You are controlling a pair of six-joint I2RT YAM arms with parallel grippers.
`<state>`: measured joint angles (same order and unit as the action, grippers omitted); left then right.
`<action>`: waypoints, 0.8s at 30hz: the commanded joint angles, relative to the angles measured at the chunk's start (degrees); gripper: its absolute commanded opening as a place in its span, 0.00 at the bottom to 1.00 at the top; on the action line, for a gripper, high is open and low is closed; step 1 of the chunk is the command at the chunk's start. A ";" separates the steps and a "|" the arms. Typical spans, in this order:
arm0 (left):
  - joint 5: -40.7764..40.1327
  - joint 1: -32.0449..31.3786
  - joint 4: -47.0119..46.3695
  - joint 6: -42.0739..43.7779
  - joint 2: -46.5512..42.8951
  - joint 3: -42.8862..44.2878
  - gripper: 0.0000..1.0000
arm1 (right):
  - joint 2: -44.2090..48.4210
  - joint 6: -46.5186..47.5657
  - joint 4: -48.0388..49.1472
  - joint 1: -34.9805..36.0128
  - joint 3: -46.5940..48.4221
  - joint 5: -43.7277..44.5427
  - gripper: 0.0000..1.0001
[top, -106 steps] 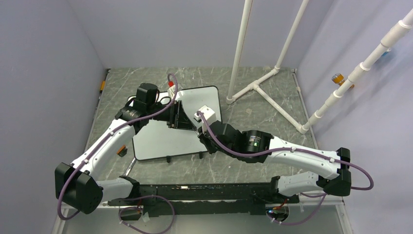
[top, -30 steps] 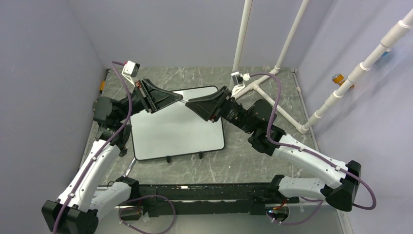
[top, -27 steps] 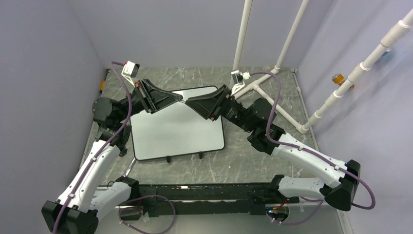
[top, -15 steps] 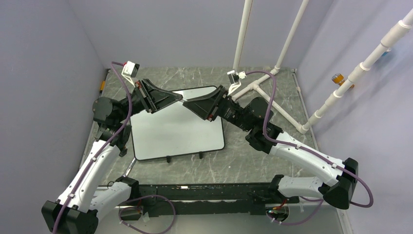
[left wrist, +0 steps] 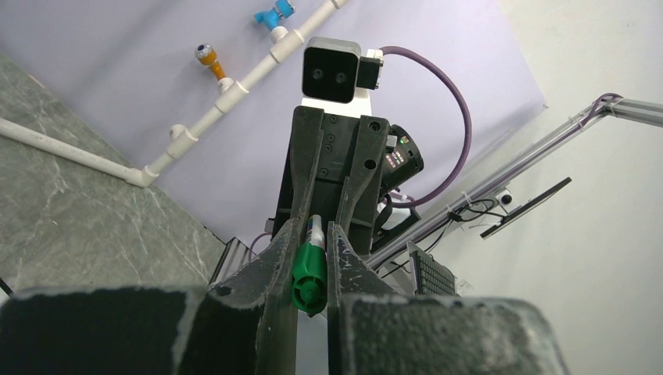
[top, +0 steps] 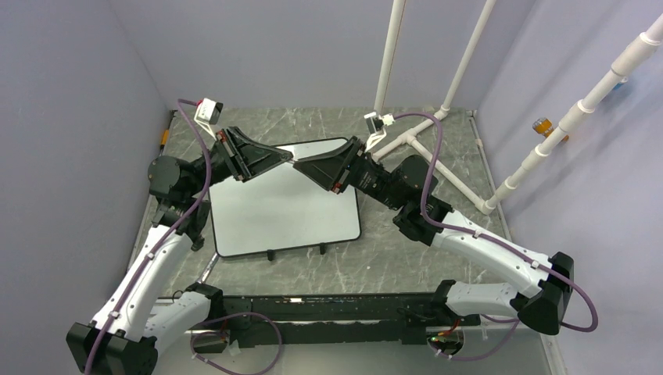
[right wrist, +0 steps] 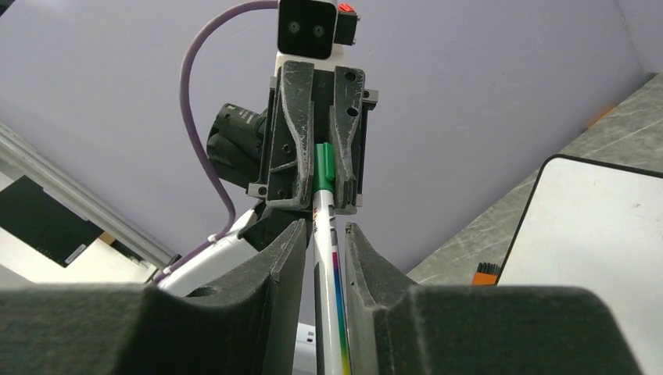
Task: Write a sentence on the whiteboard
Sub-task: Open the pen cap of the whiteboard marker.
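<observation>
I will open my left gripper, as its fingers span both the green cap and the marker's white body, and take just the green cap's end (left wrist: pixel 309 291) before I take the cap off.
The whiteboard (top: pixel 281 211) lies flat on the table, and its visible face is blank white. The sentence is not in view. Both arms are raised above the board's far edge, tip to tip. A white marker (top: pixel 294 162) with a green cap (left wrist: pixel 309 269) spans between them. My left gripper (left wrist: pixel 313 226) is shut on the green cap end. My right gripper (right wrist: pixel 324 226) has its jaws close on either side of the white barrel (right wrist: pixel 328 258), with a thin gap showing on one side. A corner of the whiteboard (right wrist: pixel 594 234) shows in the right wrist view.
A white PVC pipe frame (top: pixel 422 148) stands on the table right of the board, close behind the right wrist. More pipe runs up the right wall (top: pixel 578 117). A small orange object (top: pixel 195 242) lies by the board's left edge. Two black clips (top: pixel 270 254) sit on the near edge.
Both arms rose from low over the board to meet above it. In the last second the right gripper slid slightly left along the marker and its jaws narrowed round the barrel. The left arm stayed still.
</observation>
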<state>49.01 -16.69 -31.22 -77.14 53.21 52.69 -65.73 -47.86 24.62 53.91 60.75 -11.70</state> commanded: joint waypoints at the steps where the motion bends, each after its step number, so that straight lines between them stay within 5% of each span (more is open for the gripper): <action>1: -0.41 -0.13 -0.16 1.71 -1.08 -0.32 0.00 | -0.40 -0.71 4.84 -0.10 2.30 -0.87 0.26; 11: -0.85 -0.18 3.05 4.59 -1.83 0.19 0.00 | -1.23 -1.07 4.75 -0.09 2.33 -0.34 0.00; 17: -0.74 -0.17 7.54 8.30 -2.13 1.86 0.02 | -0.99 -0.46 4.42 -0.06 1.69 -0.02 0.00; 24: -1.62 -0.08 11.72 11.59 -2.89 3.14 0.65 | 1.06 0.61 2.66 -0.13 0.33 1.21 0.00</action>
<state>47.62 -16.71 -22.61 -69.89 51.13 53.76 -66.67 -48.40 25.89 53.82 60.75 -12.19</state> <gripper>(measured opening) 0.536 0.153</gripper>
